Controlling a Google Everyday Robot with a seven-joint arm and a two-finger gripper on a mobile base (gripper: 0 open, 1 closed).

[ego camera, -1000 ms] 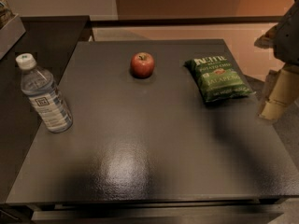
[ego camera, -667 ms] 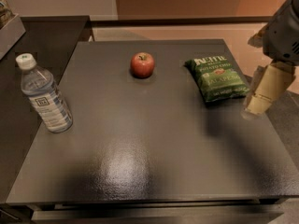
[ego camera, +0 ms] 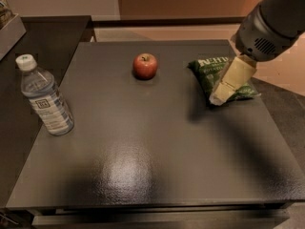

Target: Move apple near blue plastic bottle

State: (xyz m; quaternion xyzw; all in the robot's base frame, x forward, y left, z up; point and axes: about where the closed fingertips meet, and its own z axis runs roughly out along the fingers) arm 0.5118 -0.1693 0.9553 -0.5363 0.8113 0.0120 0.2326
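My gripper will close on the red apple at the back of the table, gripping it around its half (ego camera: 150,67) that faces the green chip bag.
The red apple (ego camera: 145,66) sits on the dark table (ego camera: 143,151) at the back, near the middle. The blue plastic bottle (ego camera: 45,97), clear with a white cap and a label, stands upright at the table's left edge, well apart from the apple. My gripper (ego camera: 220,95) hangs from the arm at the upper right, over the green chip bag, to the right of the apple and apart from it. It holds nothing that I can see.
A green chip bag (ego camera: 220,78) lies at the back right of the table, partly under the gripper. A lower dark counter (ego camera: 43,37) adjoins the table on the left. The floor lies beyond the table's right edge.
The arm has swung in from the right edge toward the left, so the gripper now hangs over the chip bag. The apple, bottle and bag have not moved.
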